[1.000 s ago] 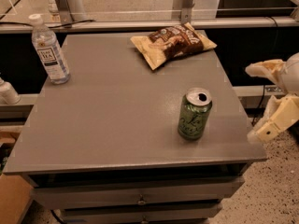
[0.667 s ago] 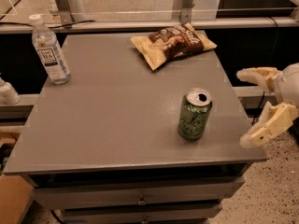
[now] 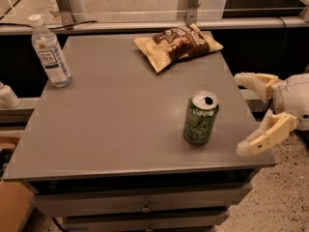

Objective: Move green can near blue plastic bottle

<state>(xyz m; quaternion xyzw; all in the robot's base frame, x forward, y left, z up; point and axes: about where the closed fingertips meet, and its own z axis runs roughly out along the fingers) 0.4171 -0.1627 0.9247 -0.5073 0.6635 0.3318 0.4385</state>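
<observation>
The green can is next for my gripper. It should go there and close around the middle of its side [image 3: 199, 127], below the silver top.
The green can [image 3: 200, 118] stands upright on the grey table [image 3: 120, 120], toward its front right. The clear plastic bottle [image 3: 49, 52] stands upright at the table's back left, far from the can. My gripper [image 3: 243, 113] is at the table's right edge, a little right of the can. It is open, with one cream finger [image 3: 253, 82] behind and the other [image 3: 267, 135] in front. It holds nothing and does not touch the can.
A brown and cream snack bag [image 3: 178, 44] lies at the table's back right. A metal rail [image 3: 145, 25] runs behind the table. Drawers [image 3: 140, 204] sit under the tabletop. A cardboard box [image 3: 12, 207] is at the lower left.
My gripper has moved left toward the can, from beyond the table's right edge to just beside it. The can, bottle and bag have not moved.
</observation>
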